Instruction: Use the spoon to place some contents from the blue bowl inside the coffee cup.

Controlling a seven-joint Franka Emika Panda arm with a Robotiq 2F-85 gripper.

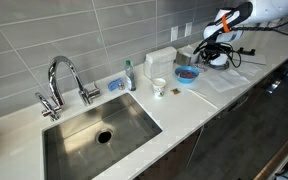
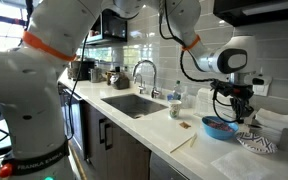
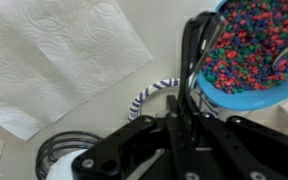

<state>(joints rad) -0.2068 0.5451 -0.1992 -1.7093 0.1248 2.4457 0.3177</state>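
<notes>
The robot's gripper needs to set the slim dark spoon down on the paper towel sheet [image 1: 222, 83] [image 3: 59, 89] next to the light-blue bowl. The spoon is now still held in the shut gripper, beside the bowl.
The light-blue bowl [image 1: 187, 75] stands on the white counter to the right of the sink; it also shows in an exterior view [image 2: 219, 128]. It holds a heap of reddish-purple and blue bits [image 3: 246, 45]. In the wrist view the bowl's rim [image 3: 246, 100] is at the upper right. My gripper [image 3: 187, 112] hangs just above and beside the bowl [image 1: 216, 50] [image 2: 234, 108]. It is shut on the slim dark spoon [image 3: 206, 50], whose far end reaches over the bits. The white coffee cup [image 1: 159, 87] [image 2: 175, 108] stands apart, between bowl and sink.
A steel sink [image 1: 94, 130] with a tap [image 1: 62, 80] lies beyond the cup. A green-capped bottle [image 1: 130, 75] and a blue sponge [image 1: 115, 85] sit by the wall. A paper towel sheet [image 3: 64, 60] and a blue-striped plate [image 2: 256, 142] lie beside the bowl.
</notes>
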